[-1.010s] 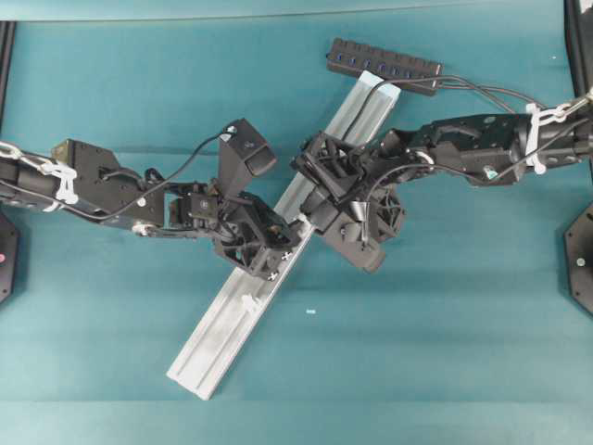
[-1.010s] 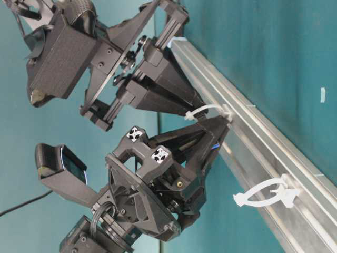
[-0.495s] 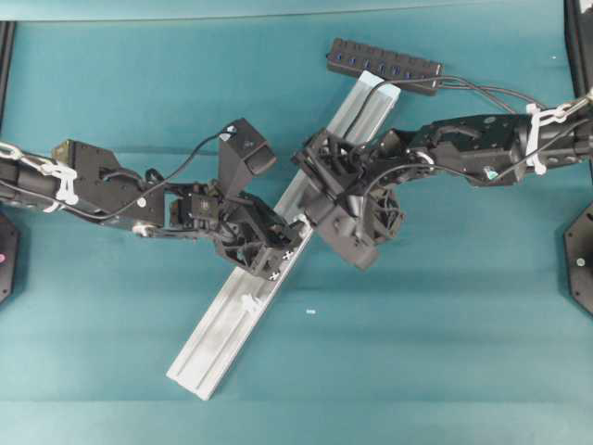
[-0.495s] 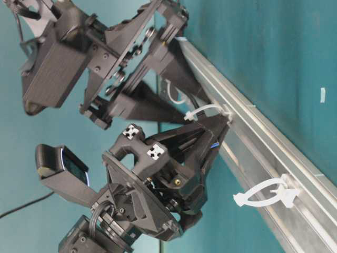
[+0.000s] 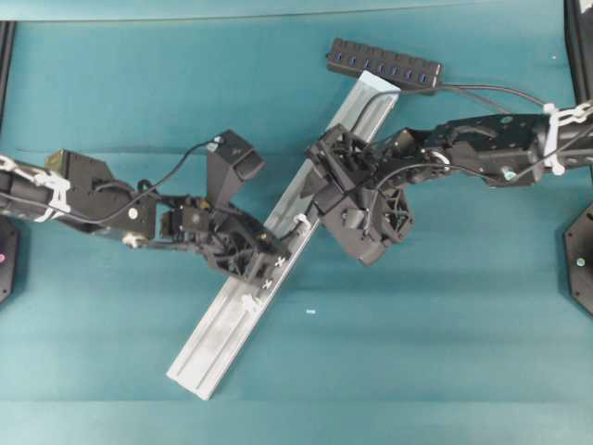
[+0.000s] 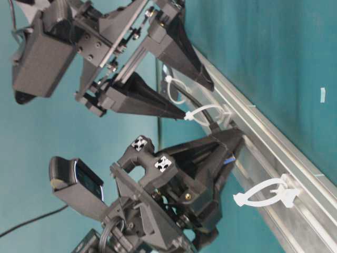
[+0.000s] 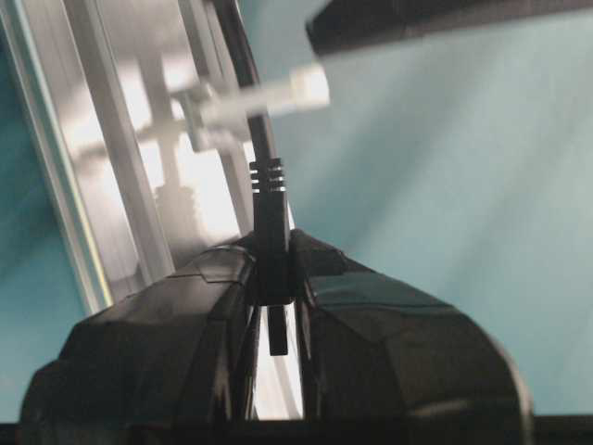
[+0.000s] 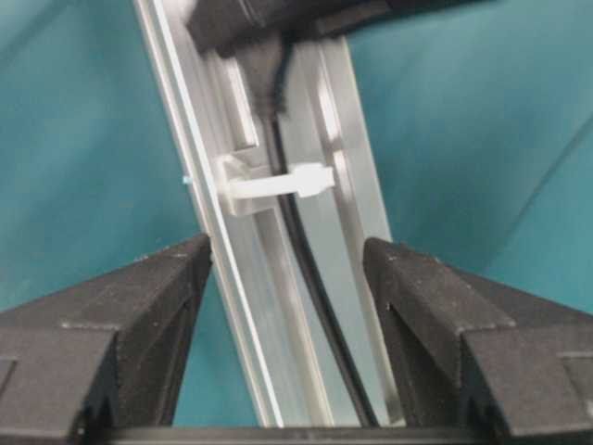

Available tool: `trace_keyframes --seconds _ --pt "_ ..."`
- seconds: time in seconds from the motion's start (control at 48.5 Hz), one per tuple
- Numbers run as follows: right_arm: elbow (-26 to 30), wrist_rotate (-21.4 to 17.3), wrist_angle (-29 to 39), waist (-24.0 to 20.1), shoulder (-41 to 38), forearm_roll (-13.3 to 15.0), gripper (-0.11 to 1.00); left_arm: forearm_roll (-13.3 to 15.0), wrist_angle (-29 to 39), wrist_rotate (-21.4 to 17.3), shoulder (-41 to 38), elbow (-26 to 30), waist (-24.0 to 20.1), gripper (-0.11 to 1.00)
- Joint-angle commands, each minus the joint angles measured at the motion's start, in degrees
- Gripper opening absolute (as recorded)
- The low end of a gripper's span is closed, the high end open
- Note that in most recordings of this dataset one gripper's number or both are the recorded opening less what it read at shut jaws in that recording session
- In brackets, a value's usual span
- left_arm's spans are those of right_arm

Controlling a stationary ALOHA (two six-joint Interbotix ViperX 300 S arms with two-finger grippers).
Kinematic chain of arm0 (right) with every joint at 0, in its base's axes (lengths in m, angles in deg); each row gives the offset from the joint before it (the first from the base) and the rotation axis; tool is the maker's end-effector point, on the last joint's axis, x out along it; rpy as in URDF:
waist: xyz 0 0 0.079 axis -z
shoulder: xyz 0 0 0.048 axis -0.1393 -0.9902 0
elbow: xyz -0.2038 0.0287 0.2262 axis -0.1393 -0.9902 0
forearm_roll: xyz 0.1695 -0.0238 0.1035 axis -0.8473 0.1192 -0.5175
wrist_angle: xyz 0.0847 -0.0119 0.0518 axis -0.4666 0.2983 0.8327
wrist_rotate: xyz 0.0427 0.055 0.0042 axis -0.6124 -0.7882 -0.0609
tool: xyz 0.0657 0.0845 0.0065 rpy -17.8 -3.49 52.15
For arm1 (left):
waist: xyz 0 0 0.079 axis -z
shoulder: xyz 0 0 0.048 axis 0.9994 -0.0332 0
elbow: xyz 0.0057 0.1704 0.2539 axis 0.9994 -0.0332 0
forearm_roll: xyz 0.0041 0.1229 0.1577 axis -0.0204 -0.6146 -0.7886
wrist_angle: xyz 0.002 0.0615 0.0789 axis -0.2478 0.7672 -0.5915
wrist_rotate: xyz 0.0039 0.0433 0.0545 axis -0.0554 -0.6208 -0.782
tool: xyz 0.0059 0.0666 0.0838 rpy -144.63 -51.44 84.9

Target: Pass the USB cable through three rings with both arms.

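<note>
My left gripper is around the front end of the black plug. Next, my right gripper takes the USB cable (image 6: 212, 125) between the plug and the middle ring before threading the lower ring.
The USB cable (image 8: 315, 297) runs along the silver rail (image 5: 208, 348). It passes under a white ring (image 8: 278, 184) to its black plug (image 7: 271, 213). My left gripper (image 7: 273, 269), the one with white cross marks (image 6: 152, 155), is shut on that plug just past the middle ring (image 5: 301, 221). My right gripper (image 8: 285, 255) is open and straddles the rail, with the cable loose between its fingers (image 8: 167, 278). The table-level view shows three rings: the upper (image 6: 174, 90), the middle (image 6: 208, 113) and the lower (image 6: 266, 192), which holds no cable.
A black multi-port USB hub (image 5: 384, 65) lies at the rail's far end, with cables trailing to the right. A tiny white scrap (image 5: 310, 311) sits on the teal cloth right of the rail. Both arms crowd the rail's middle.
My right gripper has opened and let go of the cable, drawing back slightly up the rail. My left gripper, still holding the plug, has shifted a little down the rail toward the lower ring.
</note>
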Motion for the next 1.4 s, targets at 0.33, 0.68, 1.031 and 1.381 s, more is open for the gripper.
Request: trace_keyframes --seconds 0.33,0.68,1.031,1.381 --pt "0.4 -2.6 -3.1 -3.3 1.4 -0.2 0.78 -0.1 -0.1 1.9 5.0 -1.5 2.2 0.11" --pt "1.2 -2.6 -6.0 -6.2 -0.6 -0.1 0.77 -0.1 -0.1 1.9 5.0 -1.8 2.4 0.11" --pt "2.8 -2.5 -6.1 -6.7 -3.1 0.0 0.64 -0.1 -0.2 1.9 5.0 -1.8 2.6 0.11" --pt "4.2 -2.4 -4.5 -6.7 -4.7 2.4 0.57 -0.1 -0.1 1.9 5.0 -1.8 2.7 0.11"
